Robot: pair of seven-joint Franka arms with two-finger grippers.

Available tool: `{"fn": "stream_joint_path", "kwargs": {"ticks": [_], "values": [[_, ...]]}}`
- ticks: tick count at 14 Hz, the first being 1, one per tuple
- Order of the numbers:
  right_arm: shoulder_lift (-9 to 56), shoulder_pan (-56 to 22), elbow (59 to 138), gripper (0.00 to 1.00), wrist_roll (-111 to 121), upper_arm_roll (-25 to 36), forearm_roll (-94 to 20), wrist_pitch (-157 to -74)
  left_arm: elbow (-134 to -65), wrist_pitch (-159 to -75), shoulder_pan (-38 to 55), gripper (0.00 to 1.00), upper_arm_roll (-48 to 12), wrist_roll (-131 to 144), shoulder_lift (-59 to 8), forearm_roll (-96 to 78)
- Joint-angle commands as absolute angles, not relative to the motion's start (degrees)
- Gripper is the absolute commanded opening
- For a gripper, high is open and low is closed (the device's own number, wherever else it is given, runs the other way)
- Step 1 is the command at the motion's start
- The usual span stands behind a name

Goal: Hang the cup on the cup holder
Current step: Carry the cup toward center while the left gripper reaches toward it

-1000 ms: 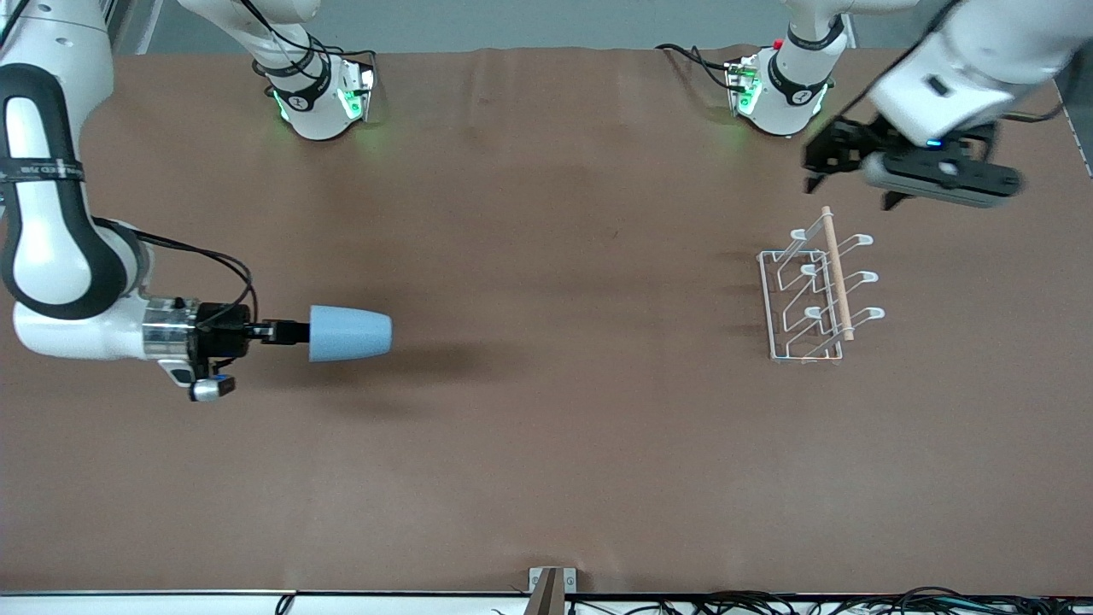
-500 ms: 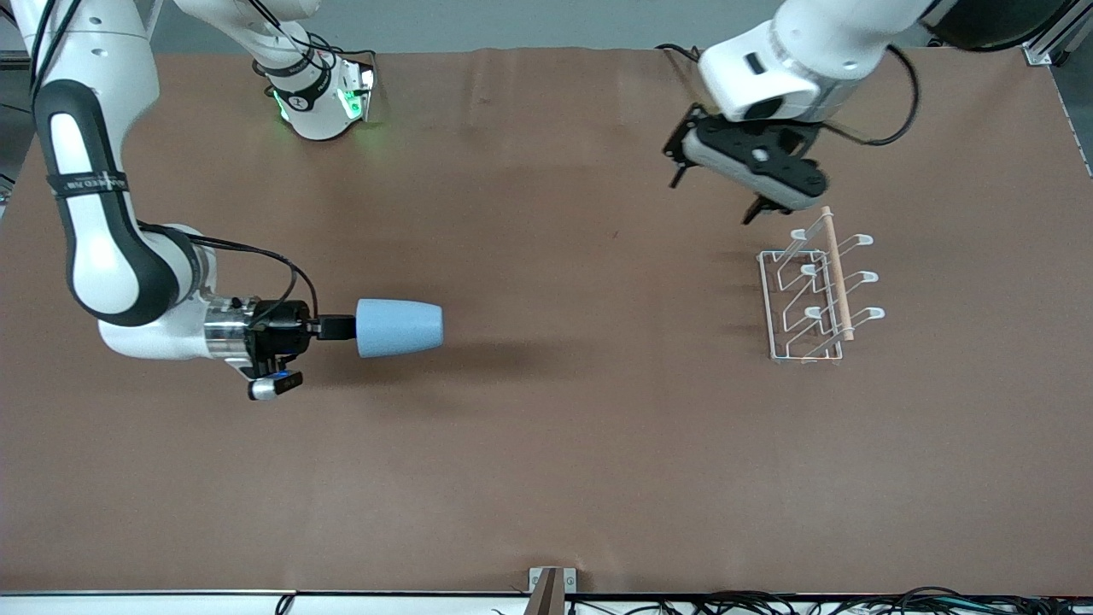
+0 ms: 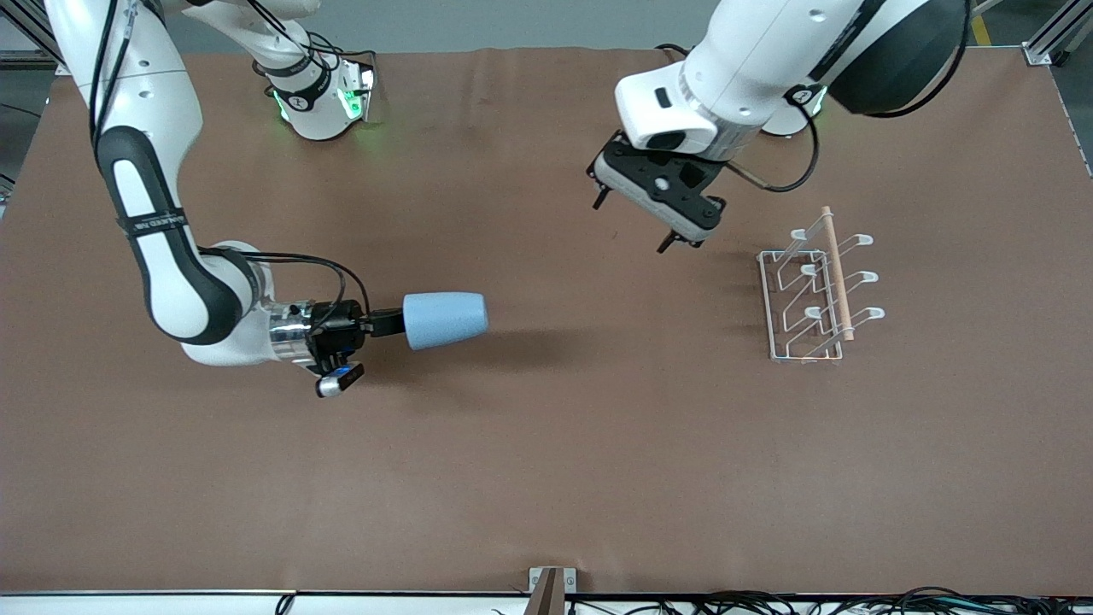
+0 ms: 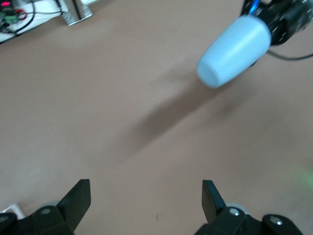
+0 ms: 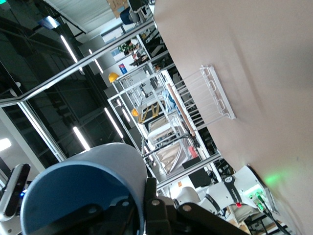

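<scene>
My left gripper needs to close on the base end (image 3: pixel 472 316) (image 4: pixel 215 69) of the light blue cup, since my right gripper has hold of the cup's rim.
The light blue cup (image 3: pixel 445 319) is held on its side above the table, its base pointing toward the left arm's end. My right gripper (image 3: pixel 389 323) is shut on its rim; in the right wrist view one finger (image 5: pixel 152 198) sits outside the cup wall (image 5: pixel 105 174) and another inside. The white wire cup holder (image 3: pixel 809 292) with its wooden dowel stands at the left arm's end and also shows in the right wrist view (image 5: pixel 211 96). My left gripper (image 3: pixel 632 225) is open and empty over the table between cup and holder. The left wrist view shows the cup (image 4: pixel 234 52) ahead of the left gripper (image 4: pixel 145 196).
Brown table cover (image 3: pixel 546 444) with only the cup holder standing on it. The arm bases stand along the edge farthest from the front camera. A small metal bracket (image 3: pixel 551 585) and cables lie at the nearest edge.
My right gripper has carried the cup toward the left arm's end. My left arm has swung from over the cup holder's end toward the table's middle, its gripper still open.
</scene>
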State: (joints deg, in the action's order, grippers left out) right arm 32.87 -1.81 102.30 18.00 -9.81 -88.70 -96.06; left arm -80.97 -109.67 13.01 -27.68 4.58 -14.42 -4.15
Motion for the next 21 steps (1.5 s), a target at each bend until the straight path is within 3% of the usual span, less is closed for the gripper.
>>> {"fn": "stream_joint_path", "kwargs": {"ticks": [1, 9, 13, 21], "values": [[33.93, -1.85, 101.16, 0.01, 18.54, -11.16, -90.26, -95.89, -79.1, -113.45, 14.67, 1.0, -27.95, 4.22, -17.83, -3.6], [34.1, -2.99, 100.81, 0.04, 17.84, -12.92, -90.26, -96.24, -78.49, -126.11, 19.59, 1.0, -27.51, 4.48, -24.6, -3.43], [34.1, -3.34, 100.81, 0.04, 17.84, -12.92, -90.35, -96.5, -74.89, -128.05, 21.35, 1.0, -27.42, 3.34, -28.29, -2.64], [34.1, -4.31, 100.72, 0.04, 17.84, -13.01, -90.35, -97.29, -74.88, -135.79, 23.46, 1.0, -27.33, -5.98, -33.04, 2.46]]}}
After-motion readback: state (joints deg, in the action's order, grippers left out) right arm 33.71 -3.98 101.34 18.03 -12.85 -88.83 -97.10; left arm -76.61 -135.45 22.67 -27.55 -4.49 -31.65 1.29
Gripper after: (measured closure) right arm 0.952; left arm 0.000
